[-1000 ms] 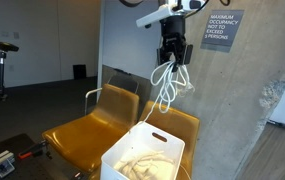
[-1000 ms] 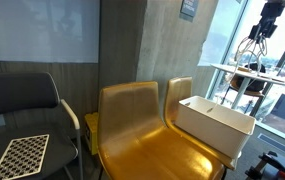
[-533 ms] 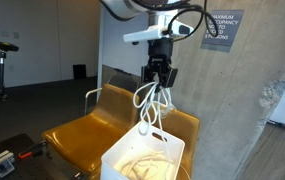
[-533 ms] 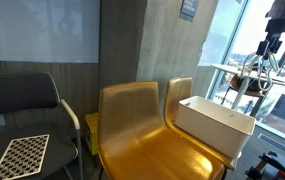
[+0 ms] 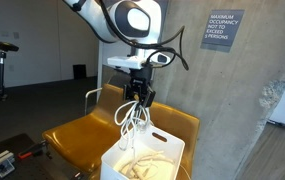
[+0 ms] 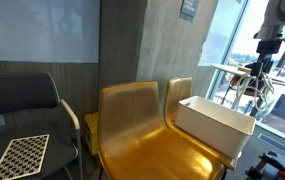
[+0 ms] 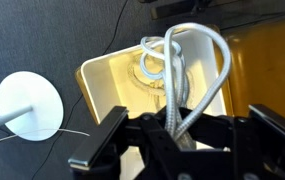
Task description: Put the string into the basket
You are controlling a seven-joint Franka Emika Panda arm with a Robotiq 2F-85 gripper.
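Observation:
The robot's gripper should release the string, now hanging near the basket's rim, inside the white basket, on the cord lying across its bottom (image 5: 138,160).
My gripper (image 5: 135,98) is shut on the string (image 5: 132,124), a looped white cord that hangs down from the jaws. The loops reach to about the rim of the white basket (image 5: 117,159), which stands on a yellow chair seat. In the other exterior view the gripper (image 6: 259,66) holds the string (image 6: 249,86) over the far end of the basket (image 6: 214,124). In the wrist view the string (image 7: 187,75) runs from between the jaws (image 7: 180,138) toward the open basket (image 7: 107,85), where more white cord lies inside.
The basket sits on the right of two joined yellow chairs (image 5: 82,133) (image 6: 147,130), also seen in the other exterior view. A concrete wall (image 5: 242,100) stands behind. A black chair (image 6: 22,110) and a round white table (image 7: 27,105) are nearby.
The gripper has moved down and sideways with the string, from high by the wall sign to just above the basket. The loops now hang at the basket's rim.

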